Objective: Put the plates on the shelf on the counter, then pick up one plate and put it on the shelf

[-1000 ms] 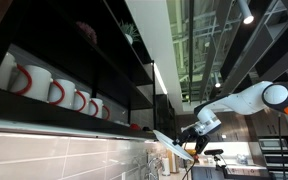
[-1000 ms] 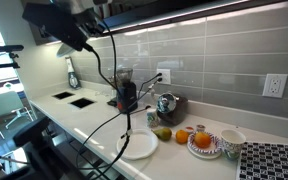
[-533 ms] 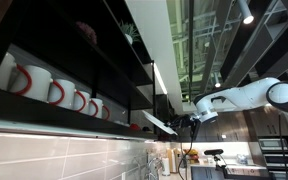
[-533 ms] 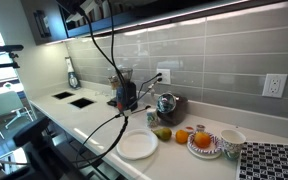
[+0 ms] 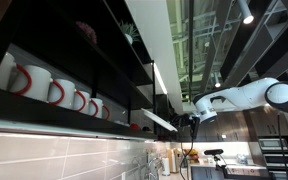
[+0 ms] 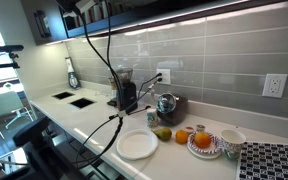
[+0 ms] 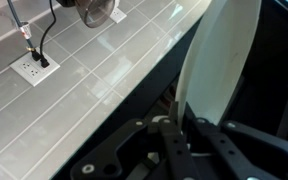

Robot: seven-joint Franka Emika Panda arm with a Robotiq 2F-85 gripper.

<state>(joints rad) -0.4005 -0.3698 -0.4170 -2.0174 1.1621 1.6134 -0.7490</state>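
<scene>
The robot's gripper needs to put the pale whitish plate down on the black shelf (image 5: 127,124) just past the row of white mugs.
My gripper (image 7: 184,128) is shut on the rim of a pale whitish plate (image 7: 216,60), which stands edge-on in the wrist view. In an exterior view the gripper (image 5: 189,120) holds this plate (image 5: 160,121) tilted at the front edge of the long black shelf (image 5: 104,60). Another whitish plate (image 6: 137,145) lies flat on the white counter (image 6: 84,118). In the other exterior view only the arm's upper part (image 6: 84,8) and its cables show at the top, by the dark shelf (image 6: 184,8).
White mugs with red handles (image 5: 54,90) stand in a row on a shelf tier. On the counter are a plate of oranges (image 6: 204,140), a bowl (image 6: 231,138), a green fruit (image 6: 162,133), a metal kettle (image 6: 167,104) and a black appliance (image 6: 125,96). The tiled wall (image 7: 54,90) carries an outlet (image 7: 32,66).
My gripper rose with the plate from below shelf level to the shelf's edge, and the plate stayed tilted. In the last half second it hardly moved.
</scene>
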